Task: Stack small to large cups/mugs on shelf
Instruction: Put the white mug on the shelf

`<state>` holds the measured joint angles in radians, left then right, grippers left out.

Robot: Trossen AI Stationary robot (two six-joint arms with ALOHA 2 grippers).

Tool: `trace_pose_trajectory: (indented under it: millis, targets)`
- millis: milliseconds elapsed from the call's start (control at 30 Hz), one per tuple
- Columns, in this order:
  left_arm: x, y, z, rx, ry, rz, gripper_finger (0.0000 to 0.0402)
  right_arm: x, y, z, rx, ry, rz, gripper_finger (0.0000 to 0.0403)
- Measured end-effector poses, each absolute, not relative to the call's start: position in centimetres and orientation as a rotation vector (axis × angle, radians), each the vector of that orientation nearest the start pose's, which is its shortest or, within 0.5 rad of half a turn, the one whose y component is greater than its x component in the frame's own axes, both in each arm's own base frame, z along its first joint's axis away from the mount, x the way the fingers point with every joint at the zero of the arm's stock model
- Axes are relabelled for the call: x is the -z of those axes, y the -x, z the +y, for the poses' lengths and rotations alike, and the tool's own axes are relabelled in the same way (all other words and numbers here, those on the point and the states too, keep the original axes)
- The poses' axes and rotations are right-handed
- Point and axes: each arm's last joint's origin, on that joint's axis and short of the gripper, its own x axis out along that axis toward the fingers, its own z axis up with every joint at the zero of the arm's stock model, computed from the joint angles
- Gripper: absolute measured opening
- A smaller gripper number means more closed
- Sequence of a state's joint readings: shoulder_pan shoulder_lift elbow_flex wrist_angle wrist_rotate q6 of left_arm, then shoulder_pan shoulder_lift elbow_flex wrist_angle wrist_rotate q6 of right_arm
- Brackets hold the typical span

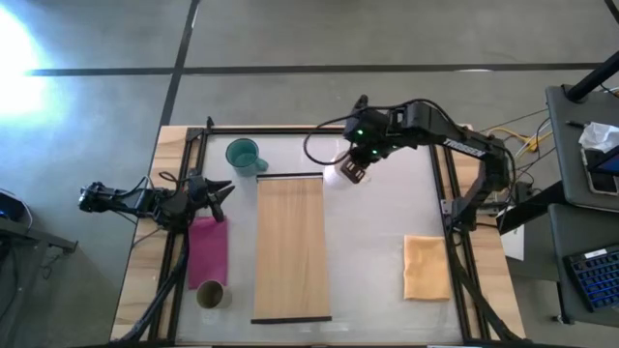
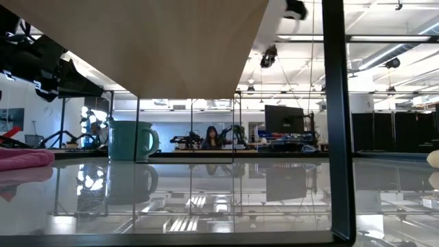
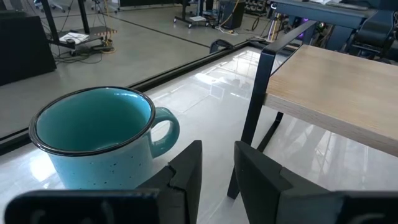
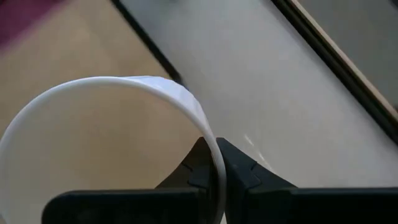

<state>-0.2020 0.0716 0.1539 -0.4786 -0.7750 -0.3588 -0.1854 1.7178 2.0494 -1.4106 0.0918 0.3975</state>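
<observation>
The white mug will go down on the far end of the light-wood shelf [image 1: 288, 197] [image 4: 93, 55], near the teal mug, as I set it there with my right gripper.
My right gripper [image 1: 350, 170] is shut on the white mug [image 1: 342, 172], above the far right corner of the light-wood shelf [image 1: 290, 246]. The teal mug [image 1: 244, 155] stands on its base on the table, just past the shelf's far left corner. It takes up only the left part of the left wrist view. My left gripper [image 1: 221, 198] hovers near the table's left edge, a little nearer than the teal mug, fingers slightly apart and touching nothing. The small olive-brown cup [image 1: 210, 294] stands upright near the table's near left corner. My right gripper holds the white mug by its rim [image 4: 211, 146]. One finger is inside the mug and one outside, with the wall pinched between them. The mug is lifted clear of the table, and its open mouth faces the wrist camera.
A pink cloth [image 1: 208, 249] lies between the left gripper and the olive cup. A tan cloth [image 1: 426, 267] lies on the table's right side. Black frame posts [image 2: 339, 123] stand at the table's edges. Bare table shows between the shelf and the tan cloth.
</observation>
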Motion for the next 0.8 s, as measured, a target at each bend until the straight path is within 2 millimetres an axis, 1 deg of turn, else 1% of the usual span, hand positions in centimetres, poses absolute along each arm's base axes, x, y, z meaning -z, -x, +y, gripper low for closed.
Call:
trace_pose_trajectory:
  millis: [67, 133, 300, 333, 433, 500, 567, 633, 800]
  targets:
    - [-16.8, -8.0, 0.4, -0.620, 0.157, 0.248, 0.0080, -41.9, -32.3, -6.2, 0.420, -0.383, 1.001, 0.0009]
    - [-16.8, -8.0, 0.4, -0.619, 0.157, 0.248, 0.0080, -41.7, -33.7, -6.4, 0.393, -0.353, 1.002, 0.0009]
    - [-16.8, -8.0, 0.4, -0.619, 0.157, 0.248, 0.0080, -40.5, -37.6, -7.0, 0.311, -0.306, 1.021, 0.0009]
    - [-16.8, -8.0, 0.4, -0.619, 0.157, 0.248, 0.0080, -39.8, -38.3, -7.2, 0.305, -0.295, 1.032, 0.0009]
    - [-16.8, -8.0, 0.4, -0.619, 0.157, 0.248, 0.0080, -38.3, -39.1, -7.3, 0.299, -0.283, 1.069, 0.0009]
    - [-16.8, -8.0, 0.4, -0.619, 0.157, 0.248, 0.0080, -38.0, -39.3, -7.3, 0.290, -0.273, 1.077, 0.0009]
    - [-16.8, -8.0, 0.4, -0.619, 0.157, 0.248, 0.0080, -38.1, -39.7, -6.9, 0.260, -0.226, 1.056, 0.0009]
    - [-16.8, -8.0, 0.4, -0.618, 0.157, 0.249, 0.0080, -38.8, -40.3, -6.5, 0.228, -0.189, 0.971, 0.0009]
    - [-16.8, -8.0, 0.4, -0.618, 0.157, 0.248, 0.0080, -39.4, -40.7, -6.3, 0.140, -0.217, 0.904, 0.0009]
